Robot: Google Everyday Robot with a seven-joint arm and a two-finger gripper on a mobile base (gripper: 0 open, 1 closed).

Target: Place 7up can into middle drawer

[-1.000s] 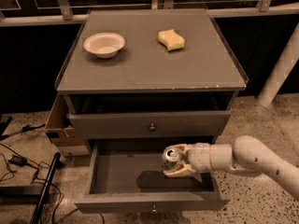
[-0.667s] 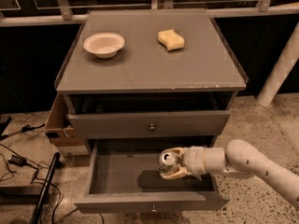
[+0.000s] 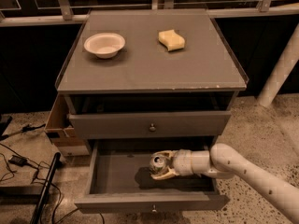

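I should release the 7up can on the middle of the drawer's bottom (image 3: 150,177), straight behind the front knob.
The 7up can (image 3: 157,162) shows its silver top and sits between the fingers of my gripper (image 3: 161,166), which is shut on it. The gripper reaches in from the right on a white arm (image 3: 243,171) and holds the can just above the floor of the open middle drawer (image 3: 117,171), right of its centre. The can's shadow lies on the drawer floor below it. The drawer is pulled fully out; its flat grey front with a small knob (image 3: 153,208) is at the bottom of the view.
The upper drawer (image 3: 149,123) with its knob is shut above. On the cabinet top sit a white bowl (image 3: 104,44) and a yellow sponge (image 3: 171,39). A cardboard box (image 3: 58,127) and cables (image 3: 21,162) lie at the left. A white post (image 3: 278,71) stands at the right.
The gripper with the can has moved slightly left and lower into the drawer. Nothing else has moved.
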